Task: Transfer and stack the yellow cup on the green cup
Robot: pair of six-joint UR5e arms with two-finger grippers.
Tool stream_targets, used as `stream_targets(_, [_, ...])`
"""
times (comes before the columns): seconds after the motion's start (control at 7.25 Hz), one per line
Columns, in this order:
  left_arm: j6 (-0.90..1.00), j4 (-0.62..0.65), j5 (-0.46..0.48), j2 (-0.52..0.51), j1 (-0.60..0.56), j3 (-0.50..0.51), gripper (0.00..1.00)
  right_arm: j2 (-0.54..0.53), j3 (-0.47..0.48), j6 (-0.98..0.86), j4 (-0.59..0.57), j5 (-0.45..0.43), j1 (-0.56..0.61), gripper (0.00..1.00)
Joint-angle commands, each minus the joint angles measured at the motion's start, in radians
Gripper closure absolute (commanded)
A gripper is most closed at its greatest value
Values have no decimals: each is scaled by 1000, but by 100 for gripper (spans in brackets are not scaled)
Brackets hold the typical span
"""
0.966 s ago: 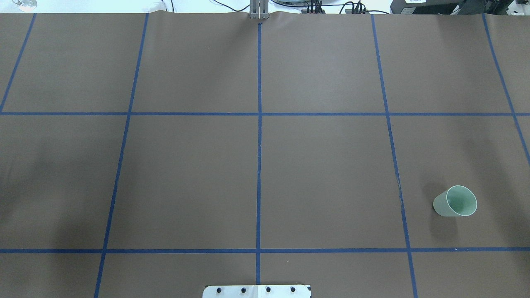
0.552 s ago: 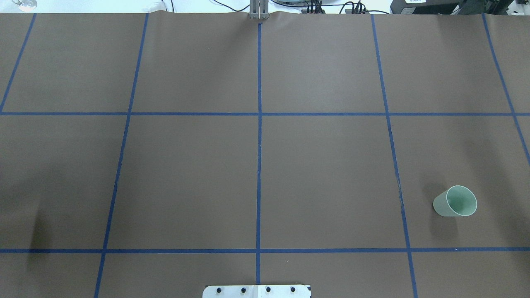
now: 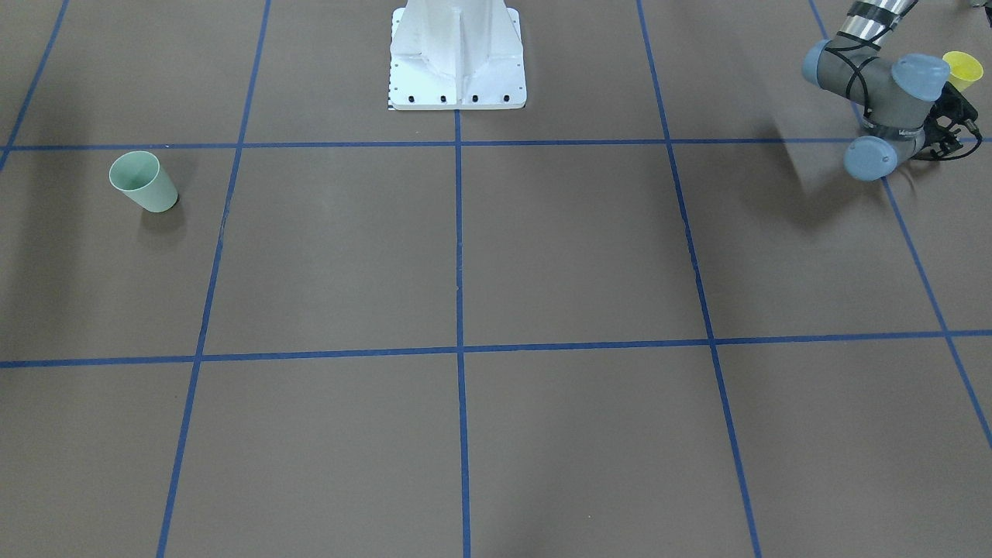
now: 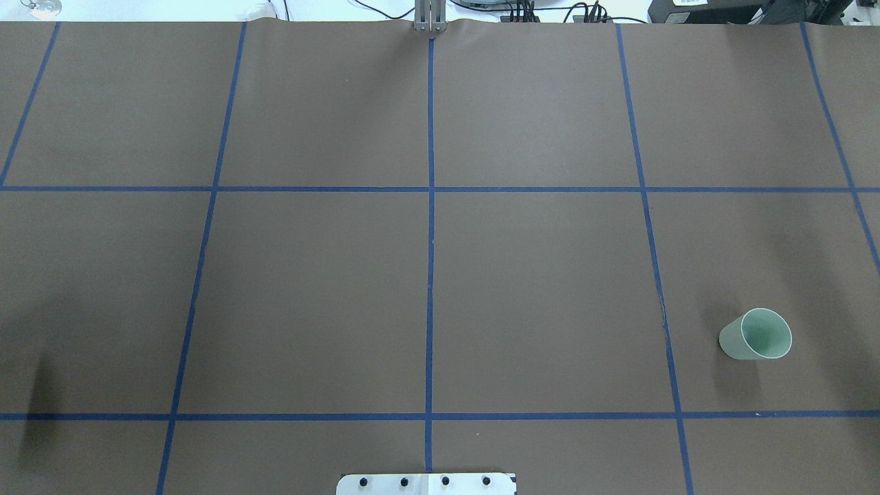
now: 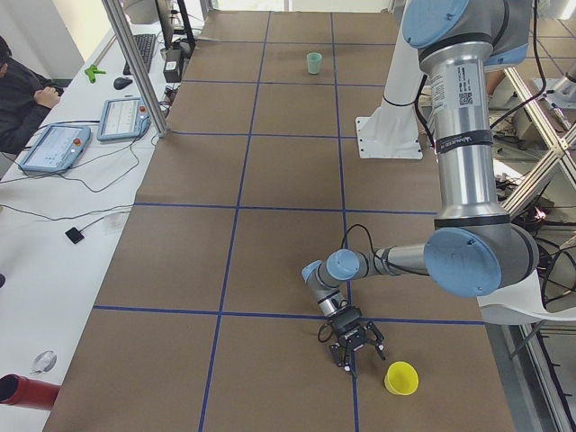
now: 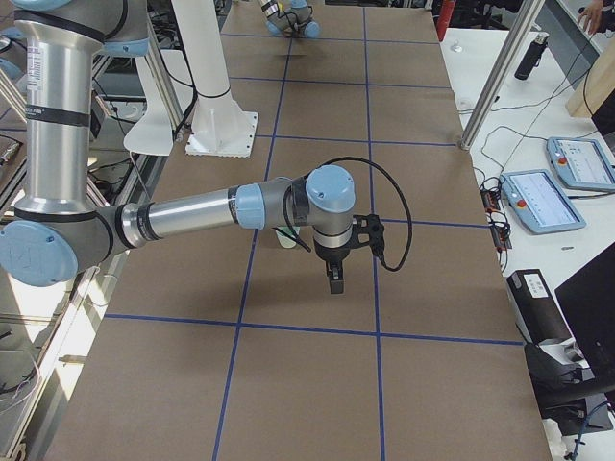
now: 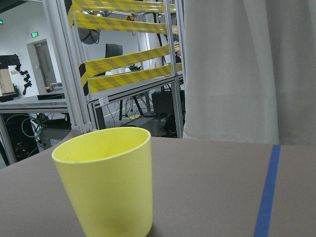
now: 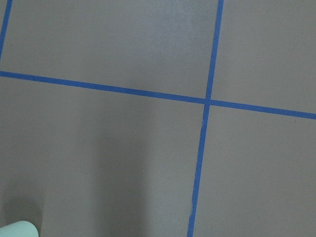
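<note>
The robot's left gripper should next grab the yellow cup by the middle of its body (image 3: pixel 969 84) (image 7: pixel 112 195), below the cup's rim.
The yellow cup (image 3: pixel 962 68) stands upright near the table's corner on my left side; it fills the left wrist view (image 7: pixel 106 185) and shows in the exterior left view (image 5: pixel 400 378). My left gripper (image 3: pixel 952 124) is low beside it, apart from it, and its fingers look open and empty (image 5: pixel 355 346). The green cup (image 4: pixel 755 335) stands upright on my right side (image 3: pixel 143 182). My right gripper (image 6: pixel 334 279) hangs above the table close to the green cup (image 6: pixel 286 237). I cannot tell whether it is open or shut. Only the lower part of the cup's side (image 8: pixel 17 229) shows in the right wrist view.
The brown table cover has a blue tape grid (image 4: pixel 430 275). The robot's white base (image 3: pixel 457 54) is at the near middle edge. Tablets, cables and a person (image 5: pixel 22 99) are at a side bench. A metal frame with striped tape (image 7: pixel 123 64) stands behind the yellow cup.
In the overhead view the arm's shadow at the left has slid toward the near left corner. The green cup has not moved.
</note>
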Motion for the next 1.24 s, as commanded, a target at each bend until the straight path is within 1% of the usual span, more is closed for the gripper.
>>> stream_targets(0.0, [3,41,-8,4,1,1,0,-1,0,-1,0,0,0,1])
stream_targets(0.28, [6,99,-22,15,1,-1,0,0,1,-1,0,0,0,1])
stream_targets(0.41, [4,99,-23,34,1,1,0,2,4,-1,0,0,0,1])
stream_targets(0.55, [3,101,-54,48,1,2,0,2,11,1,-1,3,0,1])
stream_targets(0.97, [0,98,-57,53,1,1,0,0,11,1,-3,13,0,1])
stream_targets(1.1, [3,95,-84,51,9,-1,0,0,9,1,-3,13,0,1])
